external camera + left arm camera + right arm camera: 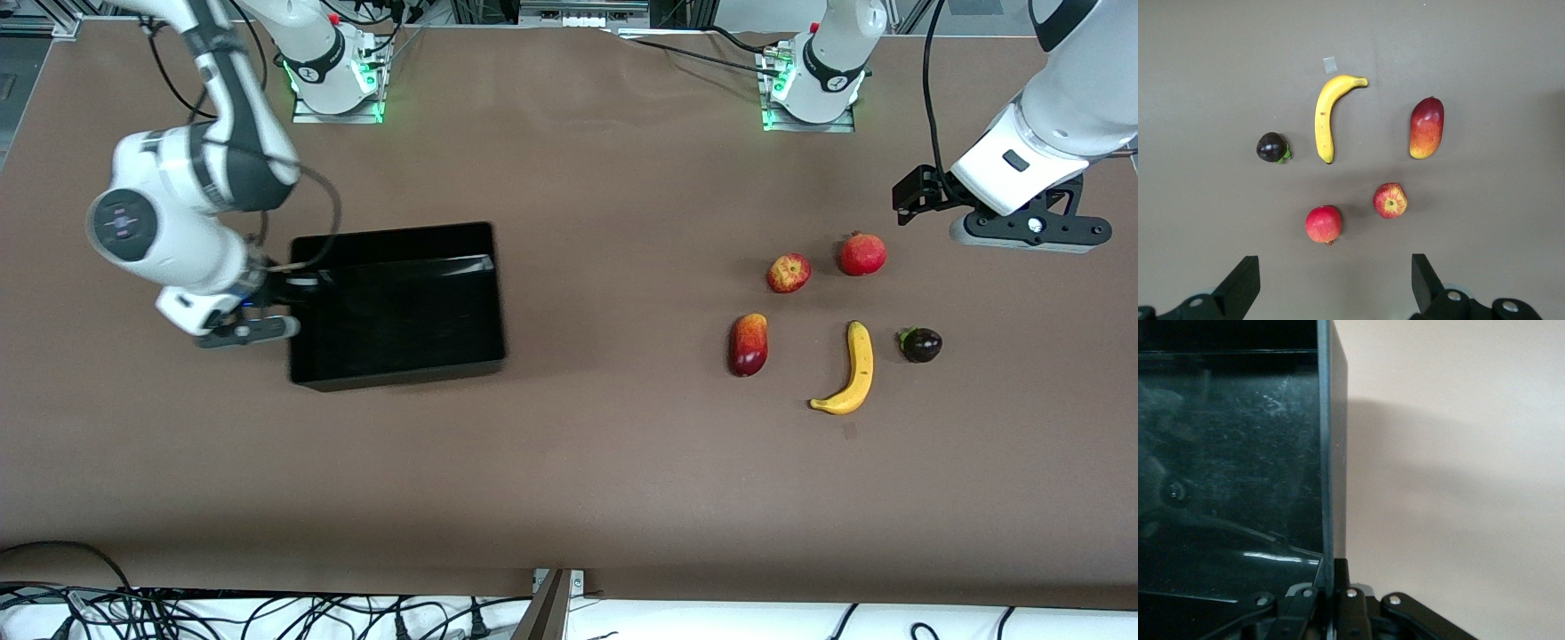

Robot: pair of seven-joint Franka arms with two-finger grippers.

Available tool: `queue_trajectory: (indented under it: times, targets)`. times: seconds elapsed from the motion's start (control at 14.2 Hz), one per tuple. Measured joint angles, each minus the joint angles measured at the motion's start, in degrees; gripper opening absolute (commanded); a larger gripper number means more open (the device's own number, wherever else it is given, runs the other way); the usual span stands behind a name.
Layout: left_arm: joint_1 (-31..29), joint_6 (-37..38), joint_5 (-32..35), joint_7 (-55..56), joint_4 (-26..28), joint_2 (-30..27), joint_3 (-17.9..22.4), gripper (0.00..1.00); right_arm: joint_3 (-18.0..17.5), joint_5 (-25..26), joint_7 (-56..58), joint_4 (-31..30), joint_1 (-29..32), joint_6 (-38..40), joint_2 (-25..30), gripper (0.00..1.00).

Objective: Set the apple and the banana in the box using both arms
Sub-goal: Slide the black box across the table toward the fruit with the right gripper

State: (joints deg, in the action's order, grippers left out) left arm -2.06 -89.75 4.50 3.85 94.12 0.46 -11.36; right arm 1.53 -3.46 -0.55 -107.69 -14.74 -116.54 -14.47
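Observation:
Next, my right gripper lets go of the glossy black box on the bare table up (648, 313) against the red-and-yellow mango.
The glossy black box (397, 356) lies toward the right arm's end of the table. My right gripper (298, 283) is shut on the box's end wall (1327, 467), one finger inside and one outside. The apple (789, 272) and the banana (852, 370) lie on the table toward the left arm's end, the banana nearer the front camera. My left gripper (916, 197) is open and empty, up in the air over bare table beside the fruit. In the left wrist view the apple (1390, 200) and the banana (1328, 115) show past its open fingers (1239, 287).
A uniformly red round fruit with a crown (862, 253) lies beside the apple. A red-and-yellow mango (749, 344) and a small dark purple fruit (920, 344) flank the banana. Cables run along the table's front edge.

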Motion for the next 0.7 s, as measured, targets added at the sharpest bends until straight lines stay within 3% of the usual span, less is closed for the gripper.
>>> queue_trajectory:
  times: [0.28,0.7]
  targets:
    - [0.0,0.0,0.0,0.0,0.0,0.0,0.0,1.0,-0.2,-7.0,-9.4,5.7,-10.7,0.1,-5.4,0.0]
    - [0.0,0.0,0.0,0.0,-0.1,0.1,0.0,1.0,-0.3,-9.3,-28.6,16.6,-26.0,-6.9,-21.1,0.0]
